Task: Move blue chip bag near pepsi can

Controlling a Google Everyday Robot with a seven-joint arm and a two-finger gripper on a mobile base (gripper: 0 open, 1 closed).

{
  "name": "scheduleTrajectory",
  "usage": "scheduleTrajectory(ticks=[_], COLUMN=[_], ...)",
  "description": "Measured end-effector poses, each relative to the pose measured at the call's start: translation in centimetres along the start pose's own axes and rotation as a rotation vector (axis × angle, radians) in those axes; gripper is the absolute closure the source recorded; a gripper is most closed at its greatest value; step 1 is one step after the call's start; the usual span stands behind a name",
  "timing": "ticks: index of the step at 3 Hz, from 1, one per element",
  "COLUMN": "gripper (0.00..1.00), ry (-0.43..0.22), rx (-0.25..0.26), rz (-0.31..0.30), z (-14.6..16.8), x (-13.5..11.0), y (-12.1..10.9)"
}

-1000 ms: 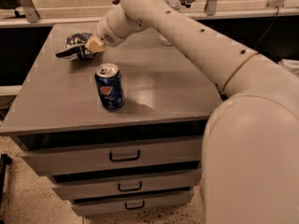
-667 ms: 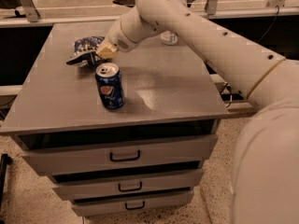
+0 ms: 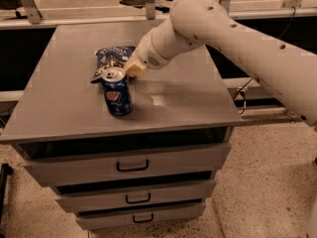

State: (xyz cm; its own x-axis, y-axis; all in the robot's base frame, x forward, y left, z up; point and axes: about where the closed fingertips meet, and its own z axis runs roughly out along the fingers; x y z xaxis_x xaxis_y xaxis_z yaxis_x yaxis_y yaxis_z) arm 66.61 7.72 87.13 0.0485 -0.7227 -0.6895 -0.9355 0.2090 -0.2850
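Observation:
The blue chip bag will be released on the table (image 3: 135,71) just behind the pepsi can, toward my arm's side. The bag now sits low on the table top.
The blue chip bag (image 3: 112,58) is a crinkled dark-blue bag with white lettering, sitting low on the grey table top (image 3: 59,108) just behind the pepsi can. The pepsi can (image 3: 117,91) stands upright near the table's front, dark blue with a round logo and a silver top. My gripper (image 3: 132,68) reaches in from the right on the big white arm (image 3: 223,38). It is shut on the bag's right edge, just behind and to the right of the can's top. The arm's wrist hides part of the bag.
The table is a grey cabinet with three drawers (image 3: 132,165) below its front edge. A metal rail and frame legs (image 3: 148,4) run behind it. The speckled floor (image 3: 267,182) lies to the right.
My gripper has carried the chip bag from the far left of the table toward the front and right, so it now sits right behind the can. The can has not moved.

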Motion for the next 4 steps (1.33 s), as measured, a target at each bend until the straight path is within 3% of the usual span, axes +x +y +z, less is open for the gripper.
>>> scheduleTrajectory(ticks=[2,3,4], gripper=[1.00,1.00,0.83], ry=[0.059,0.078,0.093], rx=[-0.018,-0.060,-0.109], rz=[0.006,-0.018,-0.046], z=[-3.6,-4.5,-5.1], x=[3.3,4.3,5.0], y=[1.7,1.8,1.7])
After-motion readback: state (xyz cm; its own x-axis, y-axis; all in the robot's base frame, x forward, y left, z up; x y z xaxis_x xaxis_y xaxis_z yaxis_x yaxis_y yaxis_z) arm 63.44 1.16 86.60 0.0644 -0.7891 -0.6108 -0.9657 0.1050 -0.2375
